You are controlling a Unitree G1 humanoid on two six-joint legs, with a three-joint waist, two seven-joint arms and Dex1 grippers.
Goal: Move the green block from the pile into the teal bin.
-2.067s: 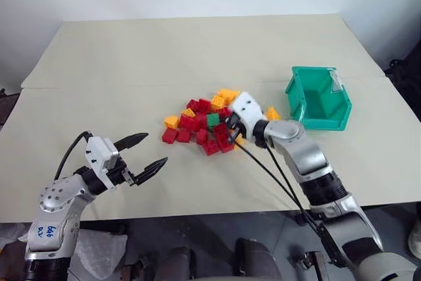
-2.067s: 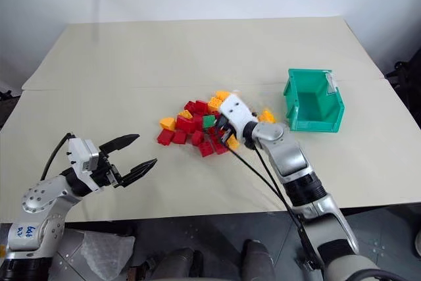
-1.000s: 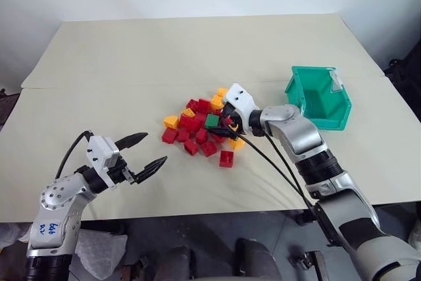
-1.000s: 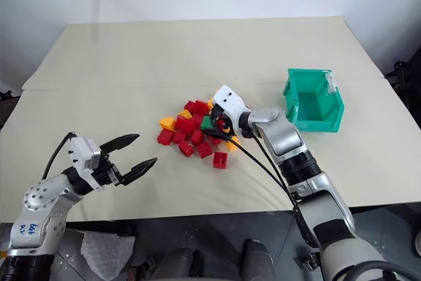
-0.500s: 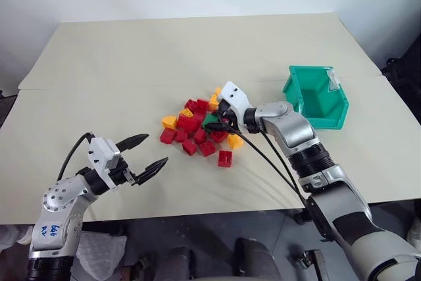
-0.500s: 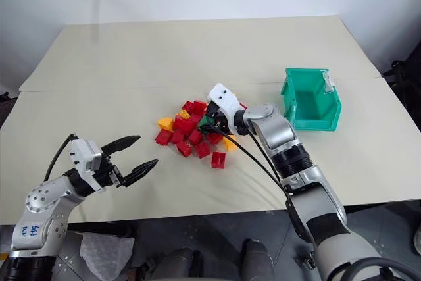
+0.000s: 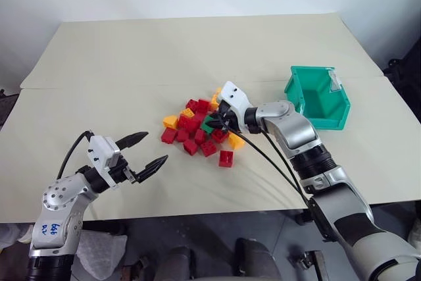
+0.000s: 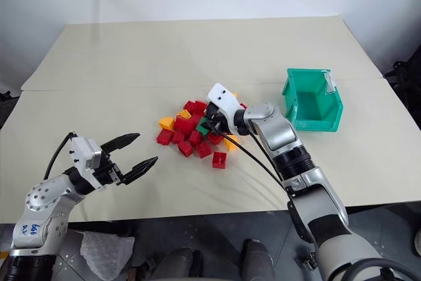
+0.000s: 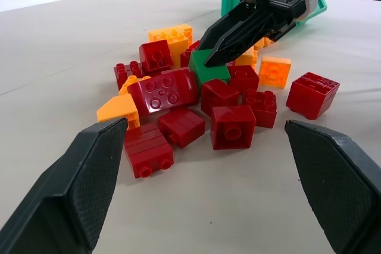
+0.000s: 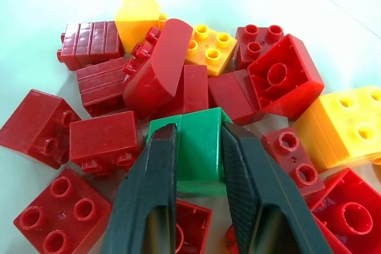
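Observation:
Next, I open my right gripper wide and grip the green block squarely across its full width (image 10: 199,147) before lifting, because it sits crooked with one corner poking past the finger.
The green block (image 10: 199,150) lies in the middle of the pile (image 7: 195,129) of red and yellow-orange bricks, at the centre of the table. My right gripper (image 10: 196,128) reaches into the pile from the right, its two black fingers (image 9: 221,34) slightly apart at the green block (image 9: 208,71), not gripping it. The block still rests among the bricks. The teal bin (image 7: 320,121) stands open-topped to the right of the pile, a short way behind the right arm. My left gripper (image 7: 156,149) hovers open near the table's front left, well apart from the pile, with nothing in it.
One red brick (image 7: 225,158) lies apart in front of the pile. Black cables (image 7: 273,166) trail from the right wrist toward the front edge. The beige table (image 7: 197,51) stretches wide behind the pile and to its left.
The right gripper's fingers have nearly closed at the green block. Before that, the gripper shifted left across the pile and a red brick came loose in front. The left arm stayed still.

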